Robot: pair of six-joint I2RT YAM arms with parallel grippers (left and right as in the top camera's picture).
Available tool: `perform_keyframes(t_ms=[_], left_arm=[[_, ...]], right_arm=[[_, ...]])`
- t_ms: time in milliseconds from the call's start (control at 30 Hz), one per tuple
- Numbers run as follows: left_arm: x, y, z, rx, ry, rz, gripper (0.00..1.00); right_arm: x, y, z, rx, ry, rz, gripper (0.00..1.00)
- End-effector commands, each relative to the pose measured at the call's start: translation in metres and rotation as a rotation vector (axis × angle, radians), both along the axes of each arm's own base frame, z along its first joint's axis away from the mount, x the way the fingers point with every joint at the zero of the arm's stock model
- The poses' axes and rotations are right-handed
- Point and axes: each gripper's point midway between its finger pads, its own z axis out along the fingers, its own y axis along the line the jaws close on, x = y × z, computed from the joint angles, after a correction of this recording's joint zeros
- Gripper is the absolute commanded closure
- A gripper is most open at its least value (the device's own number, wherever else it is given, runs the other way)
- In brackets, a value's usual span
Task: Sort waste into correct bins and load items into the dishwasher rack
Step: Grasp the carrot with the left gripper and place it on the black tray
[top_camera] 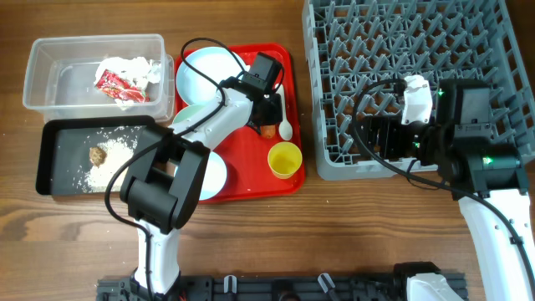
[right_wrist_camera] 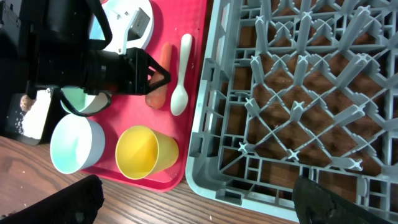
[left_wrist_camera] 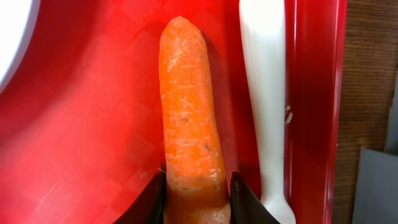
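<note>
Next, my left gripper sets the orange carrot in the black tray point(top_camera: 104, 176), just in front of the brown lump.
An orange carrot point(left_wrist_camera: 186, 112) lies on the red tray point(left_wrist_camera: 74, 124) beside a white plastic spoon point(left_wrist_camera: 264, 93). My left gripper point(left_wrist_camera: 198, 199) is shut on the carrot's middle; in the overhead view it is over the carrot point(top_camera: 267, 130). My right gripper point(right_wrist_camera: 193, 205) is open and empty, hovering over the front left corner of the grey rack point(right_wrist_camera: 298, 93). On the red tray are a yellow cup point(top_camera: 284, 159), a white plate point(top_camera: 205, 71), a pale-green bowl point(top_camera: 188, 113) and a light-blue bowl point(top_camera: 216, 171), partly hidden by my left arm.
The clear tub point(top_camera: 42, 75) at the far left holds a red-and-white wrapper point(top_camera: 113, 84) and tissue point(top_camera: 134, 67). The black tray point(top_camera: 58, 159) in front of it holds rice point(top_camera: 109, 163) and a brown lump point(top_camera: 99, 155).
</note>
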Motion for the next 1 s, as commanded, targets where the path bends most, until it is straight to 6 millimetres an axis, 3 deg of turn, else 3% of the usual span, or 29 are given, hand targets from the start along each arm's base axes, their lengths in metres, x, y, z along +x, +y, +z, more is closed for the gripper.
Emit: perform_keyframes(t_ms=[0, 100, 200, 267, 300, 333, 367, 467, 533, 633, 700, 733, 800, 867, 967], left_arm=[[0.002, 0.005, 0.014, 0.001, 0.001, 0.01, 0.96], [0.012, 0.013, 0.07, -0.031, -0.062, 0.034, 0.96], [0.011, 0.041, 0.127, -0.058, -0.123, 0.087, 0.96], [0.001, 0.081, 0.173, -0.068, -0.17, 0.162, 0.96], [-0.004, 0.097, 0.184, -0.055, -0.177, 0.195, 0.96], [-0.023, 0.146, 0.2, 0.027, -0.169, 0.297, 0.96], [-0.033, 0.171, 0.202, 0.08, -0.147, 0.371, 0.96], [-0.073, 0.259, 0.192, 0.247, -0.009, 0.68, 0.95], [-0.09, 0.302, 0.176, 0.272, 0.064, 0.811, 0.95], [-0.107, 0.353, 0.131, 0.243, 0.114, 1.005, 0.93], [-0.116, 0.37, 0.094, 0.178, 0.13, 1.098, 0.93], [-0.116, 0.376, 0.065, 0.126, 0.111, 1.13, 0.92], [-0.118, 0.383, 0.044, 0.117, 0.085, 1.153, 0.91], [-0.119, 0.384, 0.03, 0.114, 0.062, 1.16, 0.81], [-0.117, 0.385, 0.029, 0.111, 0.049, 1.16, 0.68]], right_arm=[[0.003, -0.001, 0.006, -0.008, -0.019, -0.003, 0.0], [0.003, -0.001, 0.006, -0.008, -0.02, -0.003, 0.0], [0.003, -0.001, 0.006, -0.009, -0.021, -0.002, 0.0], [0.003, -0.001, 0.006, -0.008, -0.02, -0.002, 0.0], [0.003, -0.001, 0.006, -0.009, -0.021, -0.002, 0.0], [0.003, -0.001, 0.006, -0.009, -0.02, -0.002, 0.0], [0.003, -0.001, 0.006, -0.009, -0.02, -0.002, 0.0], [0.003, -0.001, 0.006, -0.009, -0.02, -0.002, 0.0], [0.003, -0.001, 0.006, -0.009, -0.019, -0.002, 0.0], [0.002, -0.001, 0.006, -0.009, -0.015, -0.002, 0.0], [0.002, -0.001, 0.005, -0.008, -0.014, -0.002, 0.0], [0.002, -0.001, 0.006, -0.008, -0.015, -0.002, 0.0], [0.002, -0.001, 0.006, -0.008, -0.015, -0.003, 0.0], [0.002, -0.001, 0.006, -0.007, -0.014, -0.004, 0.0], [0.001, -0.001, 0.005, -0.007, -0.011, -0.004, 0.0]])
